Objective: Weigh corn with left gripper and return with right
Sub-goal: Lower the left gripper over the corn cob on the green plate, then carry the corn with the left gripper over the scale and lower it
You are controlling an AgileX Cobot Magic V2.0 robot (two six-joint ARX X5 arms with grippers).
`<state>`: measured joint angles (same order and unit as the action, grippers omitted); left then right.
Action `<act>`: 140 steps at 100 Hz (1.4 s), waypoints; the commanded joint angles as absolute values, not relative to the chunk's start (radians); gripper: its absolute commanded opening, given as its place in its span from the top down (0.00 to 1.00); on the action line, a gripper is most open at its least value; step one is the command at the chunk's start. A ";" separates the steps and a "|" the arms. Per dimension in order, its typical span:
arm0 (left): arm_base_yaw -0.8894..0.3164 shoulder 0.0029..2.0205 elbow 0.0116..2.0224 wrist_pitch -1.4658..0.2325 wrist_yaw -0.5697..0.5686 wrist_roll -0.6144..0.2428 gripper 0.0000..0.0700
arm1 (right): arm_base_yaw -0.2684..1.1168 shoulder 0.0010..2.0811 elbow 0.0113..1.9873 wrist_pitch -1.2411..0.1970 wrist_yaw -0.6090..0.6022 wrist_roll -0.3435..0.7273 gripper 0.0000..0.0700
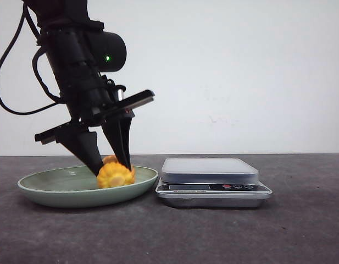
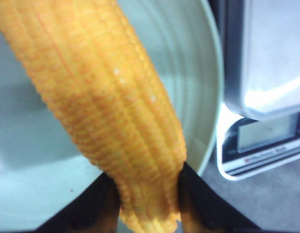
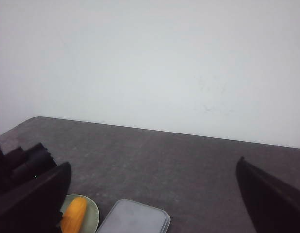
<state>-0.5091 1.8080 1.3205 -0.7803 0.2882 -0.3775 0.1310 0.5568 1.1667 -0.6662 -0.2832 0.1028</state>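
Next, my left gripper sets the corn, now pinched over the green plate, free on the flat weighing pan of the silver kitchen scale (image 1: 194, 161), on the part toward the green plate.
The corn (image 1: 115, 175) is an orange-yellow cob lying in the green plate (image 1: 59, 190) on the left of the table. My left gripper (image 1: 112, 168) comes down on it from above, its two black fingers shut on the cob's sides. In the left wrist view the corn (image 2: 106, 107) fills the frame, pinched at its near end over the plate (image 2: 23, 145). The right gripper (image 3: 153, 165) is open, held high and empty; it does not show in the front view. From there I see the corn (image 3: 73, 216) far below.
A silver kitchen scale (image 1: 210, 170) with a flat weighing pan stands just right of the plate, almost touching its rim. It also shows as the scale (image 2: 271, 58) and the scale (image 3: 135, 218). Dark grey table (image 1: 301, 231), white wall behind.
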 commanded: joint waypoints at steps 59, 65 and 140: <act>-0.568 1.455 1.361 -0.136 0.444 -0.439 0.99 | 0.136 0.560 1.185 -0.659 -0.257 0.076 0.02; -0.582 1.481 1.364 -0.155 0.446 -0.440 0.99 | 0.136 0.560 1.185 -0.659 -0.256 0.080 0.02; -0.661 1.900 1.364 -0.430 0.442 -0.466 0.98 | 0.136 0.560 1.185 -0.675 -0.258 0.120 0.02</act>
